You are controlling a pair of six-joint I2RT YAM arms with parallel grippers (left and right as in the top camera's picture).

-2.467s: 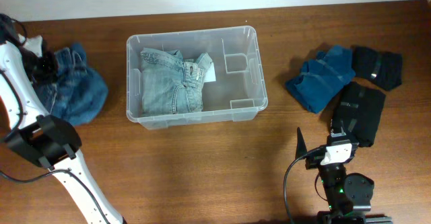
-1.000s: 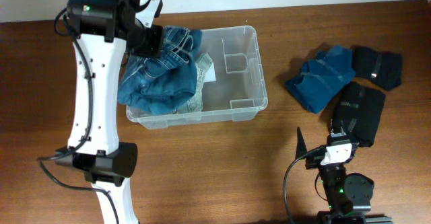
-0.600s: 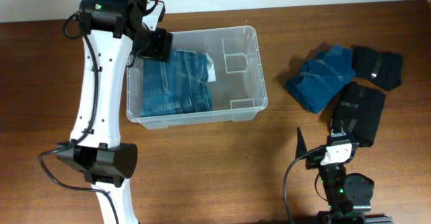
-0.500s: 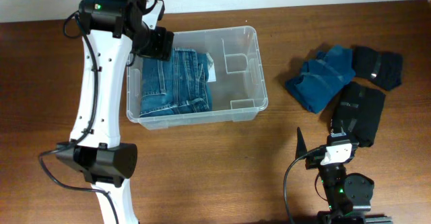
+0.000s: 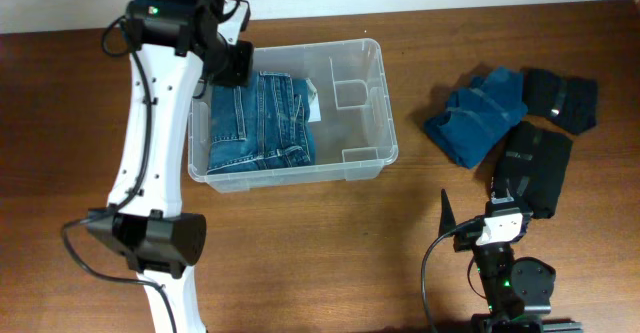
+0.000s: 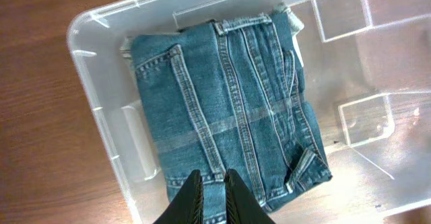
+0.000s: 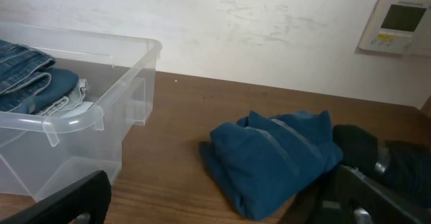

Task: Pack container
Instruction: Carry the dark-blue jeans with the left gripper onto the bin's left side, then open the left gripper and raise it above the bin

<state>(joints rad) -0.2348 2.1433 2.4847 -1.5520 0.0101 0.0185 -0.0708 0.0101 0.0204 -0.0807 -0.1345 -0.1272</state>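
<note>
Next, my right gripper moves to the folded blue garment and grabs its middle (image 5: 487, 123) (image 7: 286, 160), near the side that faces the black garments.
The clear plastic container (image 5: 384, 93) stands at the table's middle back. Folded blue jeans (image 5: 262, 121) lie flat in its left half, and its right half shows bare base. My left gripper (image 5: 231, 65) hangs above the container's back left corner. In the left wrist view its jaws (image 6: 212, 196) are nearly together with nothing between them, above the jeans (image 6: 229, 109) and inside the container's rim (image 6: 86, 42). My right gripper (image 5: 504, 199) rests low at the front right. Its jaws (image 7: 219, 207) are wide open and empty, facing a folded blue garment (image 7: 276, 153).
A blue garment (image 5: 478, 113) and two black garments (image 5: 561, 98) (image 5: 538, 158) lie on the table to the right. The container's near corner (image 7: 74, 120) shows at the left of the right wrist view. A wall runs along the table's back edge.
My left arm brought the blue jeans from the far left, laid them over the lighter jeans in the container and let go. The right arm has not moved.
</note>
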